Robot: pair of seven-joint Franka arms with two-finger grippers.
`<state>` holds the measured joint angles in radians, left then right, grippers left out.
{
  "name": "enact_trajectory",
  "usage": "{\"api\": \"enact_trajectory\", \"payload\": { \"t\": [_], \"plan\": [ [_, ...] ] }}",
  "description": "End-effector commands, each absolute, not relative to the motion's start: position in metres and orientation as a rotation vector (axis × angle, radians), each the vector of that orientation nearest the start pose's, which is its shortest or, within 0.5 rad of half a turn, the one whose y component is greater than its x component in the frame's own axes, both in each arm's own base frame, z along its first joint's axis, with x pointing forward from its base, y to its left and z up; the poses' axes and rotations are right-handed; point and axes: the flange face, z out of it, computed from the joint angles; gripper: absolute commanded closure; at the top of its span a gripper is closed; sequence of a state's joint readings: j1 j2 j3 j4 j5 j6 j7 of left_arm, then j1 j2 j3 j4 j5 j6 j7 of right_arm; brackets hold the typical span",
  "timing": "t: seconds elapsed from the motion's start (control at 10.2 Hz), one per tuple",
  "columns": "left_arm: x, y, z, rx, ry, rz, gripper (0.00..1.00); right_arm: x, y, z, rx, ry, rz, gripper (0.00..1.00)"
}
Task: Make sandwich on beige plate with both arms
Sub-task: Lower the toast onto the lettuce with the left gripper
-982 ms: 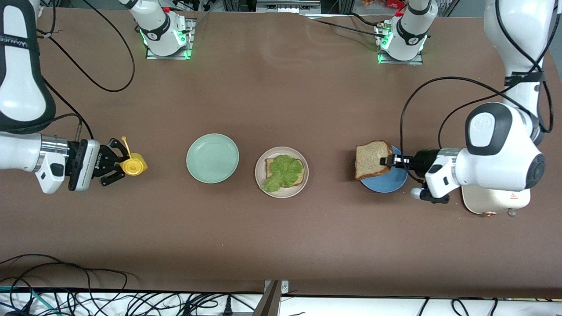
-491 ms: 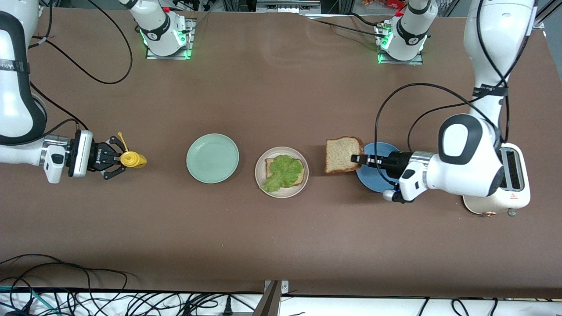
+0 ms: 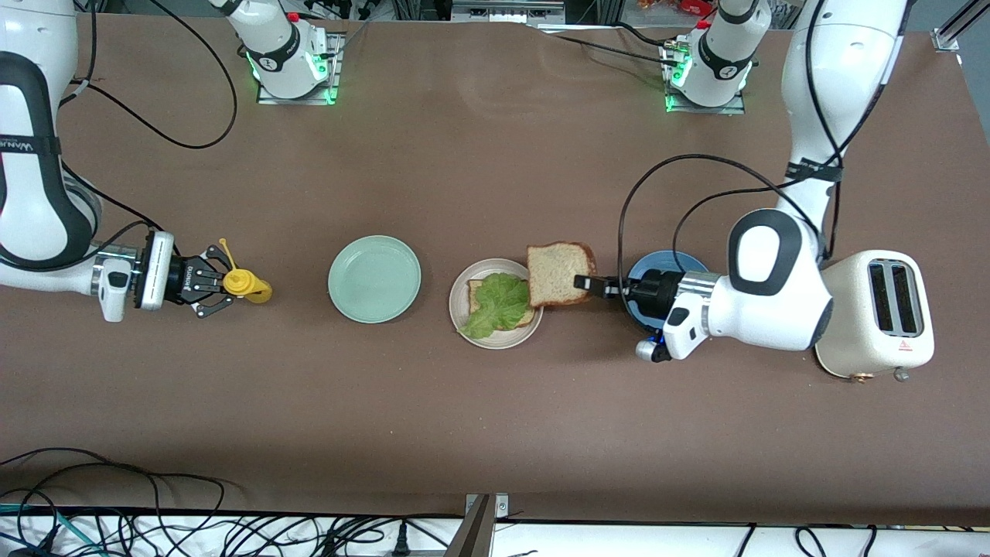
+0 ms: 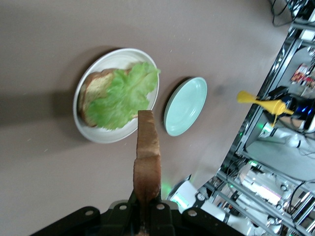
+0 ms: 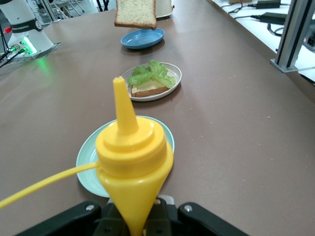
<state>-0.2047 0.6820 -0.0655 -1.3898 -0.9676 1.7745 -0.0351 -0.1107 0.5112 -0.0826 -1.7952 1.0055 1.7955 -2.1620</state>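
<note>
Next, my left gripper lets go of the second bread slice on top of the green lettuce leaf [image 3: 493,305] [image 4: 122,97] on the beige plate.
The beige plate [image 3: 464,319] holds one bread slice with a ruffled green lettuce leaf [image 3: 499,303] on top; it also shows in the left wrist view [image 4: 101,135] and the right wrist view [image 5: 173,83]. My left gripper [image 3: 589,283] is shut on a second bread slice [image 3: 558,272] and holds it in the air over the plate's edge toward the left arm's end; the slice shows edge-on in the left wrist view [image 4: 146,157]. My right gripper [image 3: 219,285] is shut on a yellow squeeze bottle [image 3: 246,286] near the right arm's end of the table.
A mint green plate [image 3: 374,278] sits between the yellow bottle and the beige plate. A blue plate [image 3: 646,271] lies under the left arm's wrist. A cream toaster [image 3: 878,313] stands at the left arm's end.
My left gripper has carried the bread slice from over the blue plate to over the beige plate's edge. My right gripper with the yellow bottle has shifted slightly toward the mint plate.
</note>
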Motion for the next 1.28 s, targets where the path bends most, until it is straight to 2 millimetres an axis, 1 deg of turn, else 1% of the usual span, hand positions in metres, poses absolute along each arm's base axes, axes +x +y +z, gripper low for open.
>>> {"api": "enact_trajectory", "payload": {
  "t": [0.0, 0.1, 0.2, 0.29, 0.39, 0.49, 0.59, 0.69, 0.79, 0.88, 0.98, 1.08, 1.18],
  "plan": [
    [0.669, -0.302, 0.311, 2.173, 0.194, -0.425, 1.0, 0.611, -0.04, 0.245, -1.636, -1.524, -0.862, 1.0],
    [0.671, -0.305, 0.3, 2.176, 0.223, -0.404, 1.0, 0.61, -0.04, 0.242, -1.62, -1.54, -0.869, 1.0],
    [0.666, -0.321, 0.303, 2.145, 0.233, -0.414, 1.0, 0.604, -0.038, 0.233, -1.607, -1.537, -0.863, 1.0],
    [0.664, -0.327, 0.303, 2.129, 0.252, -0.431, 1.0, 0.592, -0.036, 0.211, -1.602, -1.501, -0.826, 1.0],
    [0.663, -0.328, 0.294, 2.128, 0.261, -0.443, 1.0, 0.583, -0.034, 0.197, -1.554, -1.498, -0.835, 1.0],
    [0.664, -0.33, 0.292, 2.093, 0.269, -0.442, 1.0, 0.577, -0.042, 0.185, -1.536, -1.463, -0.836, 1.0],
    [0.663, -0.334, 0.281, 2.086, 0.242, -0.426, 1.0, 0.568, -0.047, 0.169, -1.506, -1.419, -0.826, 1.0],
    [0.665, -0.333, 0.271, 2.097, 0.19, -0.363, 1.0, 0.564, -0.053, 0.161, -1.483, -1.403, -0.834, 1.0],
    [0.664, -0.333, 0.265, 2.1, 0.161, -0.345, 1.0, 0.562, -0.053, 0.158, -1.467, -1.391, -0.828, 1.0],
    [0.662, -0.337, 0.257, 2.104, 0.157, -0.357, 1.0, 0.562, -0.052, 0.158, -1.46, -1.388, -0.828, 0.82],
    [0.66, -0.343, 0.25, 2.116, 0.155, -0.341, 1.0, 0.562, -0.053, 0.158, -1.459, -1.39, -0.833, 0.01],
    [0.661, -0.344, 0.248, 2.122, 0.161, -0.325, 1.0, 0.56, -0.063, 0.155, -1.446, -1.411, -0.872, 0.0],
    [0.659, -0.347, 0.247, 2.123, 0.157, -0.329, 1.0, 0.563, -0.072, 0.16, -1.432, -1.446, -0.911, 0.0]
  ]
}}
